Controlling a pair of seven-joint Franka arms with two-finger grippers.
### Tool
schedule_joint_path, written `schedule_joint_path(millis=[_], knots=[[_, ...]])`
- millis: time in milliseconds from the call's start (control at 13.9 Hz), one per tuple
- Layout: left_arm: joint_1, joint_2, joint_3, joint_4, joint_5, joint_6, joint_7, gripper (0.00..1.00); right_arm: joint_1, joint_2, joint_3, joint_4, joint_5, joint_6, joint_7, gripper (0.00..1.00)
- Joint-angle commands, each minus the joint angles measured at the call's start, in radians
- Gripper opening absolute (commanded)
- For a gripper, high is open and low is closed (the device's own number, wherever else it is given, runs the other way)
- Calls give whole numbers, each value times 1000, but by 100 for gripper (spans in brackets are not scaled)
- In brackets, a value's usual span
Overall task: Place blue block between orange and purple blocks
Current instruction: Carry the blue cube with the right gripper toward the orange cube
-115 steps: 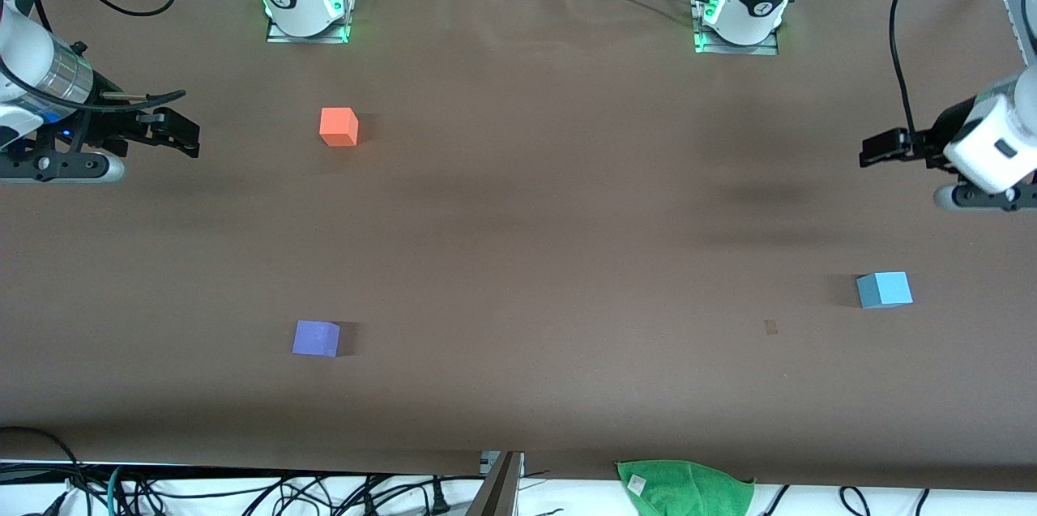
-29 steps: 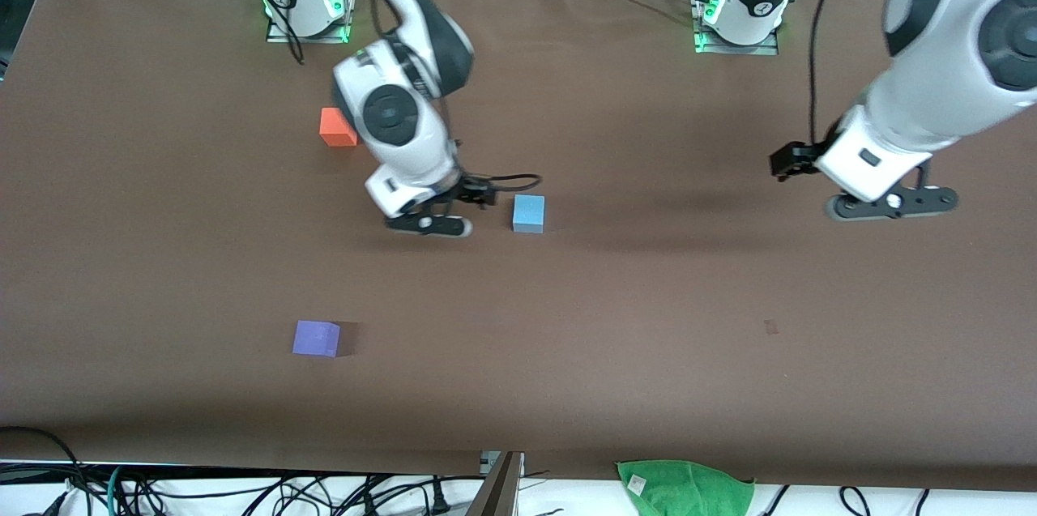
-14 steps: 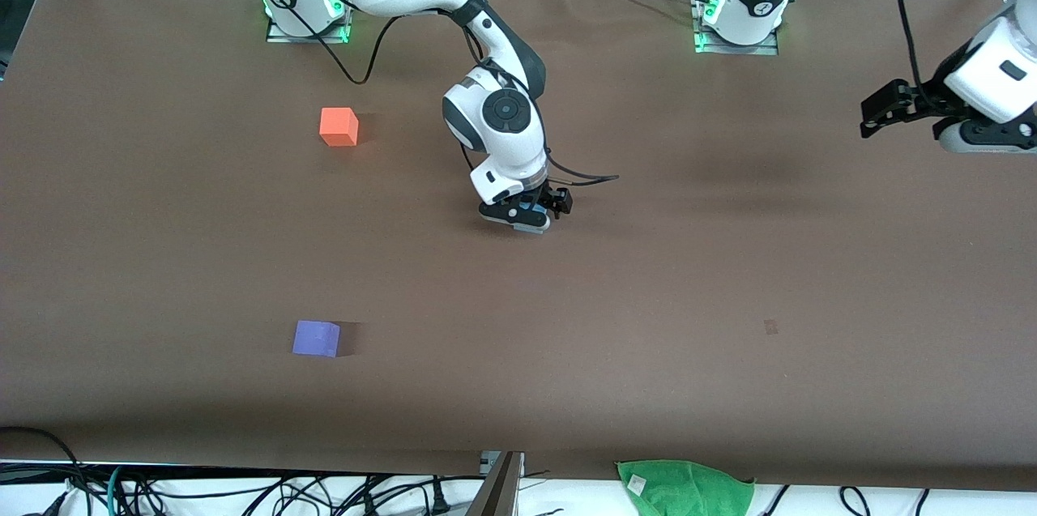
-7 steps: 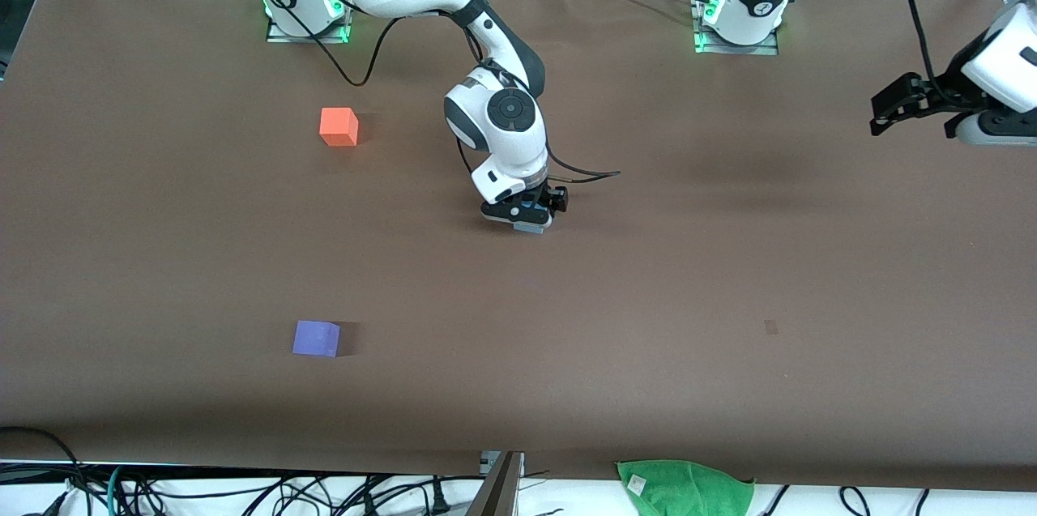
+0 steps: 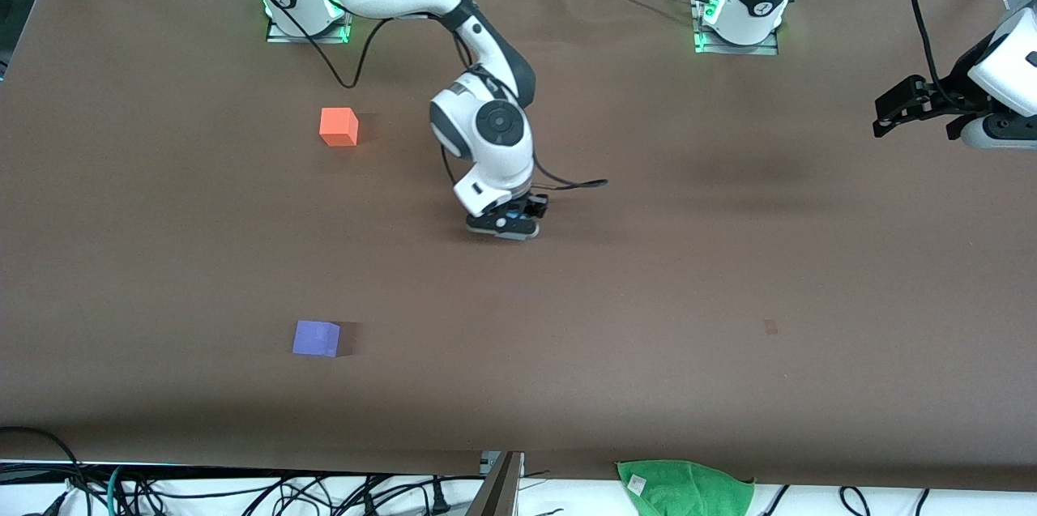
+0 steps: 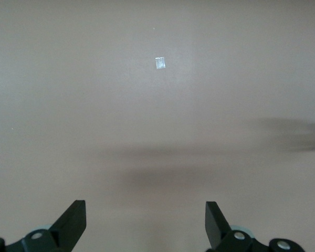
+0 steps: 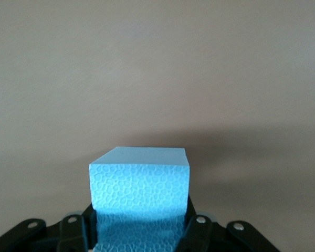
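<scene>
I will release the blue block with my right gripper on the bare table midway [image 5: 328,231] between the orange and purple blocks.
My right gripper [image 5: 506,224] is shut on the blue block [image 7: 139,194] and holds it over the middle of the table; in the front view the wrist hides nearly all of the block. The orange block [image 5: 339,126] sits near the right arm's base. The purple block [image 5: 316,338] sits nearer the front camera, in line with the orange one. My left gripper [image 5: 889,115] is open and empty, up over the left arm's end of the table, and waits there. Its two fingers [image 6: 73,223] frame bare table.
A green cloth [image 5: 687,487] hangs at the table's front edge. A small pale mark [image 5: 770,327] lies on the brown table cover toward the left arm's end; it also shows in the left wrist view [image 6: 159,63]. Cables run along the front edge.
My right gripper, closed on the blue block, has shifted a little toward the right arm's end of the table. My left gripper has drawn slightly farther toward its table end.
</scene>
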Motion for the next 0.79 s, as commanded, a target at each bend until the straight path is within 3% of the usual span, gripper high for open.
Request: schedule_joint_path(millis=[0,216,433,722], knots=[[0,16,12,15,-25,-15,5,100,-105,-134,-3,-81,1,-103,-205,19],[0,21,12,15,-19,-19,5,100,-230,-258,-6,-292,7,-31,-447,20],[3,21,12,20,-17,-39,18,100,-338,-355,-8,-533,9,160,-618,20],[3,19,12,21,-11,-55,11,100,-422,-369,-8,-609,50,202,-690,21]])
